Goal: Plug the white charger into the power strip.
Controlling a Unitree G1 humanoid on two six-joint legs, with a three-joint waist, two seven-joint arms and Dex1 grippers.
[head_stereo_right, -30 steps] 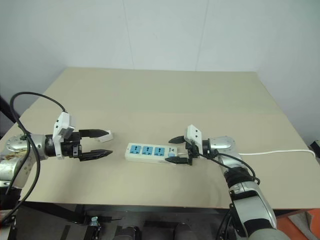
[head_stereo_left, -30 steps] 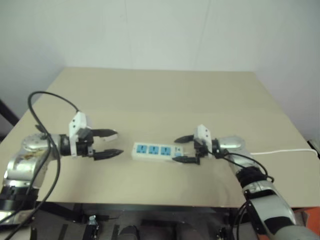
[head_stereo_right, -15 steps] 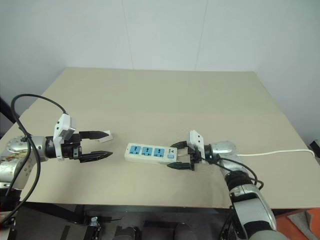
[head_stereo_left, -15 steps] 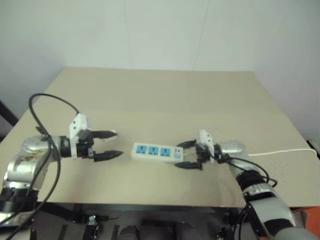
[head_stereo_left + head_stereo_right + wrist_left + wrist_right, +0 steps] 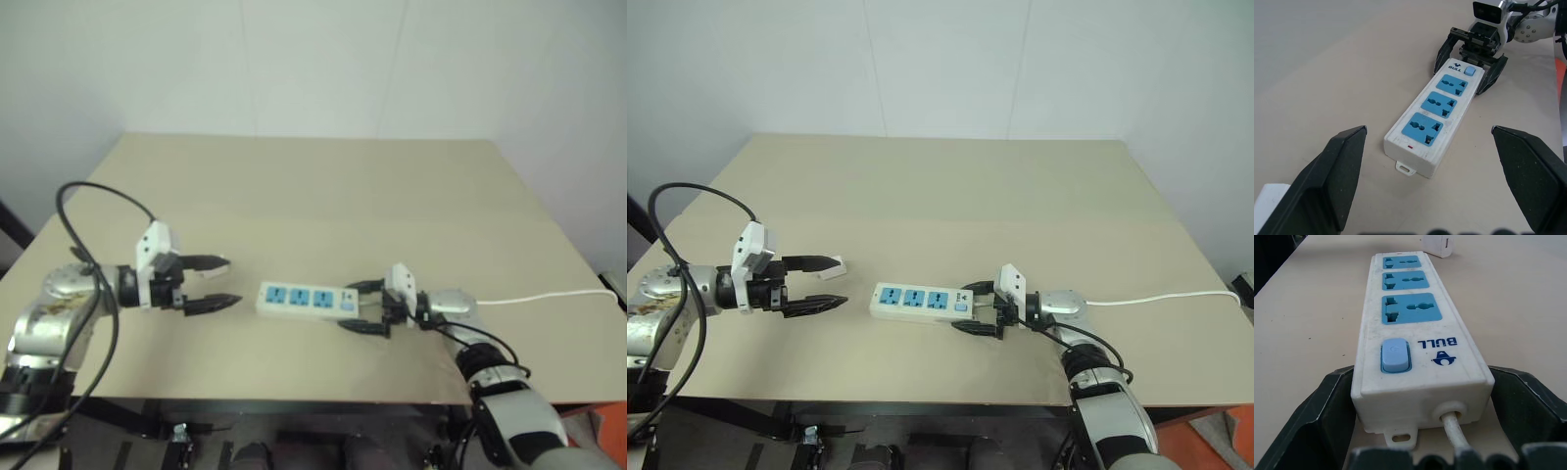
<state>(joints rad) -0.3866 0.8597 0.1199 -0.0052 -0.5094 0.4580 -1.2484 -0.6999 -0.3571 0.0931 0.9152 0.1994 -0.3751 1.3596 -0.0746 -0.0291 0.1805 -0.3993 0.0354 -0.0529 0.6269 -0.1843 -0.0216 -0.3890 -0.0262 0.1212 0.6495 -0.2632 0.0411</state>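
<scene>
I need to next close my left gripper on the sides of the white charger (image 5: 214,273) (image 5: 1269,205), which is lying on the table near the loose end of the power strip.
The power strip (image 5: 919,301) lies flat on the tan table, its three blue sockets facing up and its switch end toward my right gripper (image 5: 967,308). That gripper is low at the table and open, one finger on each side of the switch end (image 5: 1396,356). The white charger (image 5: 838,264) rests on the table to the left of the strip, right by the tip of the far finger of my left gripper (image 5: 836,282). The left gripper hovers open, holding nothing, pointing at the strip's free end (image 5: 1410,154). The charger (image 5: 1437,246) is also seen beyond the strip's far end.
The strip's thin white cable (image 5: 1166,297) runs right across the table to its right edge. The table's front edge (image 5: 921,399) lies just below both grippers. A black cable (image 5: 696,196) loops over my left arm.
My right gripper has sunk to the table, so its open fingers now sit on either side of the strip's switch end. The left gripper, charger and strip have not moved.
</scene>
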